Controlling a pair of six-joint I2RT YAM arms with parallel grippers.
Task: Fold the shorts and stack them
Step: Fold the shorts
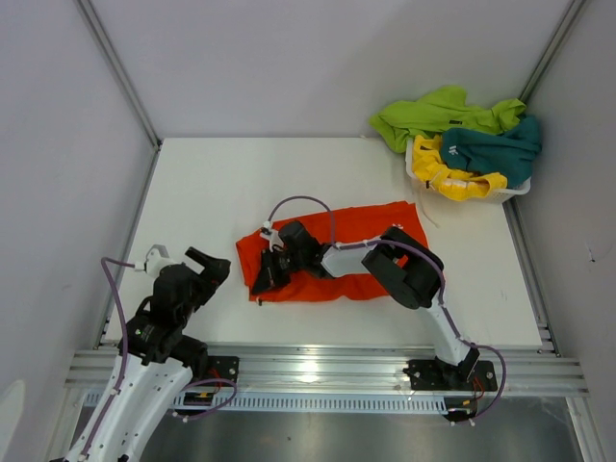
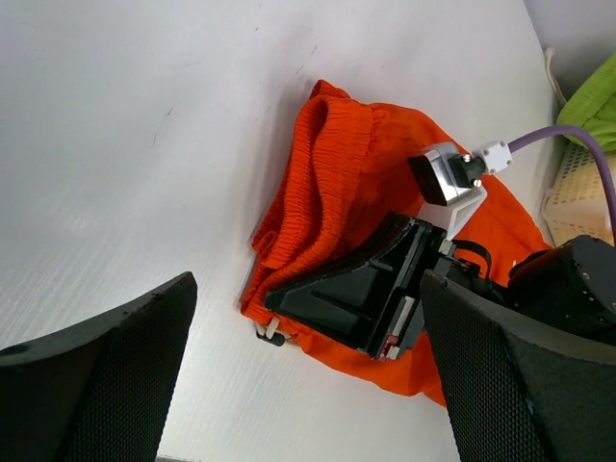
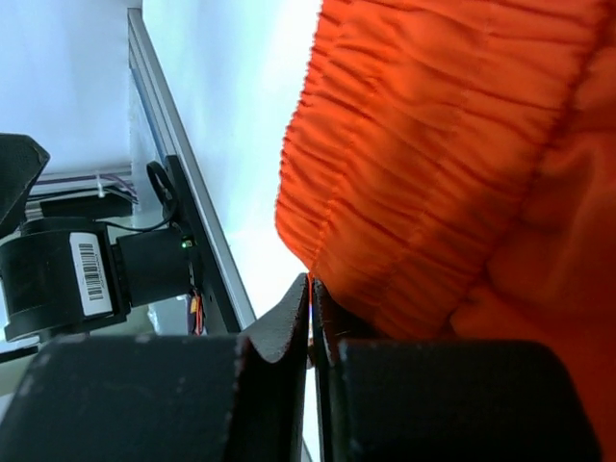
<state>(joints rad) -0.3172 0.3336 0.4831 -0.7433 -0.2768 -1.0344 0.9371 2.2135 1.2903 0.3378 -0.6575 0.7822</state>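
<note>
I have nothing in my right gripper's closed fingers, which only rest on the waistband, so next I open it, lift it clear and take a fold at the shorts' near corner (image 1: 254, 295) with it.
Orange shorts (image 1: 375, 226) lie spread in the middle of the white table (image 1: 212, 183). My right gripper (image 1: 265, 274) is at their left end, with the ribbed waistband edge held between its closed fingers in the right wrist view (image 3: 313, 298). The waistband (image 3: 443, 144) bunches just above it. My left gripper (image 1: 214, 265) is open and empty, hovering left of the shorts. In the left wrist view (image 2: 308, 380) it looks down on the shorts (image 2: 337, 164) and the right gripper (image 2: 366, 289).
A white mesh basket (image 1: 520, 191) stands at the back right and holds lime green shorts (image 1: 438, 111), teal shorts (image 1: 496, 149) and yellow shorts (image 1: 452, 178). A metal rail (image 1: 318, 366) runs along the near edge. Grey walls enclose the table.
</note>
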